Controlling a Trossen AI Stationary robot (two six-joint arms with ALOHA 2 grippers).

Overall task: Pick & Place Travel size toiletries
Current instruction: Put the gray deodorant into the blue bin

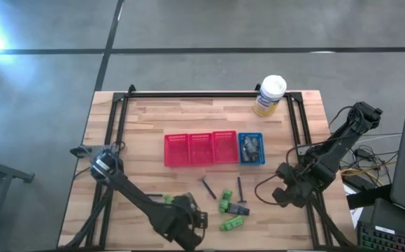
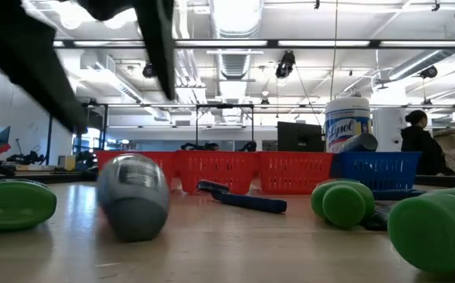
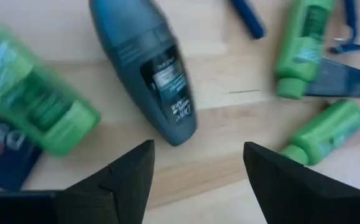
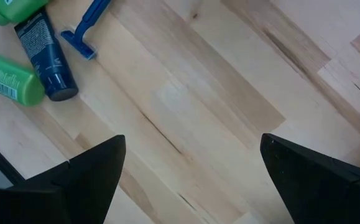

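Observation:
The grey bottle lies slanted to the left gripper's open fingers, so the robot should turn that left gripper in line with it and take the bottle's label end (image 3: 176, 111).
Toiletries lie scattered near the table's near edge. In the left wrist view a grey oval bottle (image 3: 148, 68) lies flat just ahead of my open left gripper (image 3: 198, 168), with green tubes (image 3: 30, 93) (image 3: 301, 50) (image 3: 323, 134), a blue razor (image 3: 248, 18) and a dark tube (image 3: 347, 78) around it. From above, the left gripper (image 1: 187, 225) hovers over that spot and hides the bottle. My open right gripper (image 4: 192, 162) (image 1: 286, 192) hangs over bare wood to the right of the pile; a green tube (image 4: 9, 84), a dark tube (image 4: 46, 59) and a razor (image 4: 86, 28) lie farther off.
A row of red mesh baskets (image 1: 201, 148) and a blue basket (image 1: 251, 148) holding some items sit mid-table. A white-and-yellow canister (image 1: 270, 94) stands at the far edge. A black frame (image 1: 209, 93) borders the table. A person (image 2: 420, 141) is in the room behind.

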